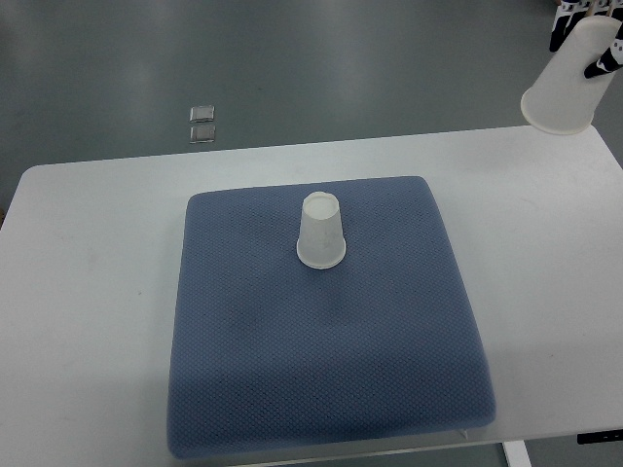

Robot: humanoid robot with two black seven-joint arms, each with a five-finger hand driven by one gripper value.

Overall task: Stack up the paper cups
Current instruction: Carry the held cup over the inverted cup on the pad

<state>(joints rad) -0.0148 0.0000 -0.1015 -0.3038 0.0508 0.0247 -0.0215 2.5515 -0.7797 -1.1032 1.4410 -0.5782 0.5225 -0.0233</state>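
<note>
I should use my right gripper to set the held paper cup down over the closed end of the standing white paper cup point(319, 199).
A white paper cup point(321, 232) stands upside down on the blue cushion mat point(321, 341), near its far middle. A second white paper cup point(568, 82) is held in the air at the top right, beyond the table's far right corner, mouth pointing down and left. My right hand point(590, 34) is shut on it, with black and white fingers wrapped around its closed end. The held cup is well to the right of and beyond the standing cup. My left hand is out of sight.
The mat lies on a white table point(88, 292) whose far edge runs across the upper part of the picture. Grey floor lies beyond, with a small metal floor plate point(202, 123) at the upper left.
</note>
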